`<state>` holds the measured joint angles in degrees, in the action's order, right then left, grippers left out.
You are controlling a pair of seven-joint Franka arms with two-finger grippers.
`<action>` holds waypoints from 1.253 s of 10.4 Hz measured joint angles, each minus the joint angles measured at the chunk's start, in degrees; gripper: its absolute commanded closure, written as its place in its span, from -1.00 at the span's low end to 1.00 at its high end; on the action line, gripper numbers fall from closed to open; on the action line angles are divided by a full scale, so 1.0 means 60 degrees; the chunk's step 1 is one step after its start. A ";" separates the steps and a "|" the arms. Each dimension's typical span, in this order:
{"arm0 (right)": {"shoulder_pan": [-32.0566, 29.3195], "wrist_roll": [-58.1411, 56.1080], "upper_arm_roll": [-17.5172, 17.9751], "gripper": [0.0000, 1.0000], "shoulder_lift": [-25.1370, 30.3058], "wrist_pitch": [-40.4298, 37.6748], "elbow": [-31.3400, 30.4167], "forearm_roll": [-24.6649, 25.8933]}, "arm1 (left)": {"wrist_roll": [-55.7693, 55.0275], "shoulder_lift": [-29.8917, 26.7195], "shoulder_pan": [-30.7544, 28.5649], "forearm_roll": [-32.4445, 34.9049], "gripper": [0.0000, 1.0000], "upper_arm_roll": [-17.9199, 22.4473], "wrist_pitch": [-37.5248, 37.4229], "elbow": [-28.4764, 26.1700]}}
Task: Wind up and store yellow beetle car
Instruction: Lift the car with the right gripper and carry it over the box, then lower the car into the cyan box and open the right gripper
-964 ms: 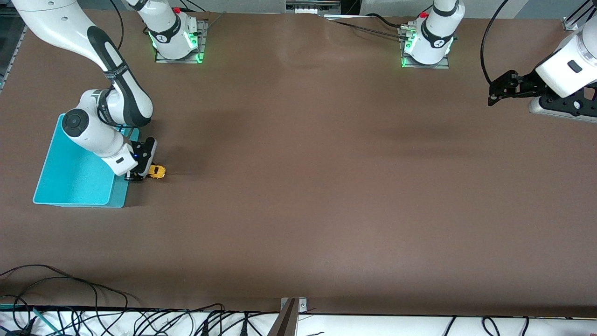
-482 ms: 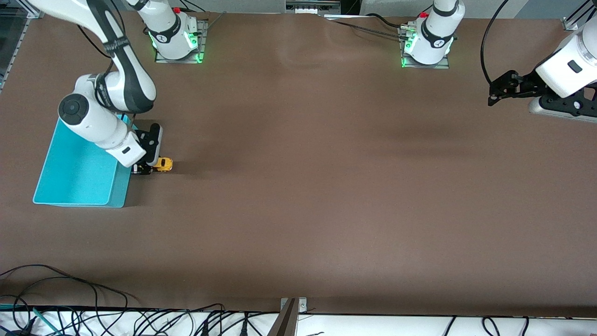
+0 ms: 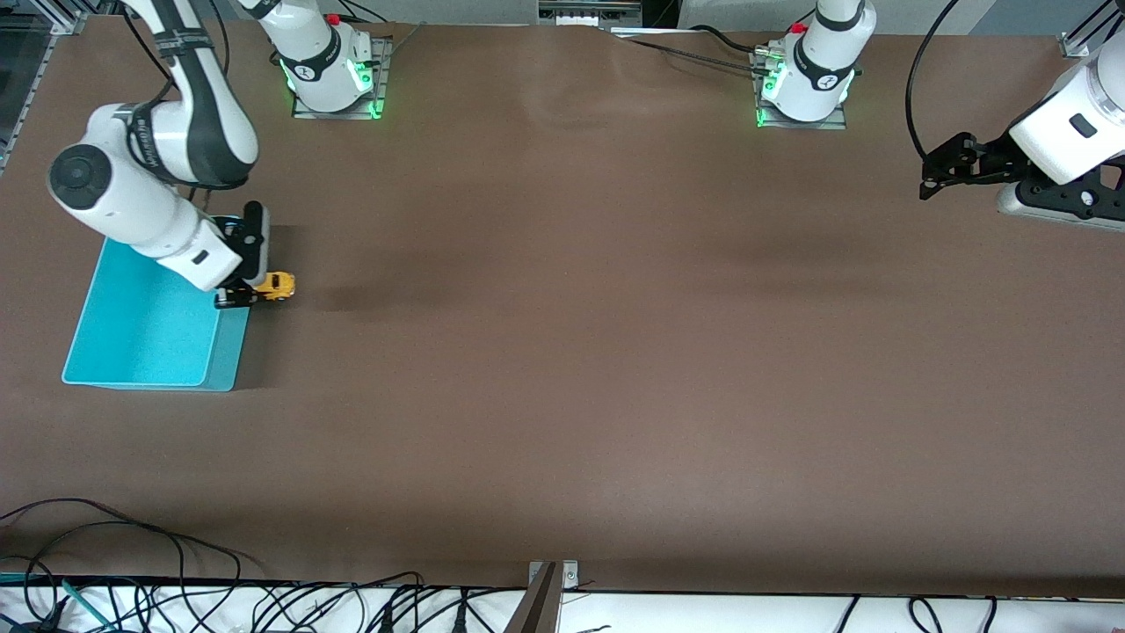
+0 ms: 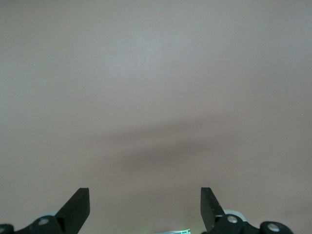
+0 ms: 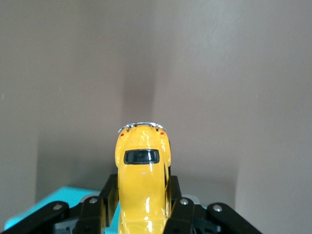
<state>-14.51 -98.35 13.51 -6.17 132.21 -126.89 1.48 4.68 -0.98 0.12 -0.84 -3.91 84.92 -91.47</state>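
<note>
The robot's right gripper needs to release the yellow beetle car on the bottom of the turquoise bin, toward the arm bases' end point(image 3: 172, 274).
My right gripper point(image 3: 250, 294) is shut on the yellow beetle car point(image 3: 276, 286) and holds it in the air over the rim of the turquoise bin point(image 3: 145, 330) at the right arm's end of the table. In the right wrist view the car point(image 5: 143, 178) sits clamped between the two black fingers point(image 5: 105, 195), its dark rear window up, with a corner of the bin point(image 5: 68, 195) under it. My left gripper point(image 3: 933, 176) is open and empty, waiting above the table's edge at the left arm's end; its fingertips point(image 4: 78, 204) show over bare table.
The brown table point(image 3: 571, 352) stretches between the two arms. Cables point(image 3: 132, 589) lie along the table's edge nearest the front camera. The two arm bases point(image 3: 330, 70) stand at the edge farthest from it.
My right gripper has lifted the car off the table and carried it up and toward the bin. The left arm has not moved.
</note>
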 measured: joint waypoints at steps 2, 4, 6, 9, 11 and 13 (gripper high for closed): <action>-0.0987 -0.1636 0.0243 1.00 0.0073 -0.0110 0.0031 0.0000 | 0.0000 0.0001 0.0000 0.0000 -1.00 0.0000 0.0000 0.0000; -0.1776 -0.3017 0.0575 1.00 0.0143 -0.0288 0.0061 0.0000 | 0.0000 0.0001 -0.0001 0.0000 -1.00 0.0000 0.0000 0.0000; -0.2649 -0.4707 0.0850 1.00 0.0159 -0.0450 0.0064 0.0000 | 0.0000 0.0002 -0.0001 0.0000 -1.00 0.0000 0.0000 0.0000; -0.3877 -0.7512 0.0914 1.00 -0.0075 -0.0554 0.0046 0.0000 | 0.0000 0.0003 -0.0002 0.0000 -1.00 0.0001 0.0000 0.0000; -0.4397 -0.8772 0.0924 1.00 -0.0556 -0.0471 0.0044 0.0000 | 0.0000 0.0003 -0.0002 0.0000 -1.00 0.0001 0.0000 0.0000; -0.4796 -0.9613 0.0930 1.00 -0.1150 -0.0077 0.0046 0.0000 | 0.0000 0.0003 -0.0003 0.0000 -1.00 0.0001 0.0000 0.0000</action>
<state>-43.29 -156.03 19.09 -13.07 131.74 -126.61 1.48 4.68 -0.96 0.10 -0.84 -3.91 84.92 -91.47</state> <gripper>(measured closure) 0.551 0.000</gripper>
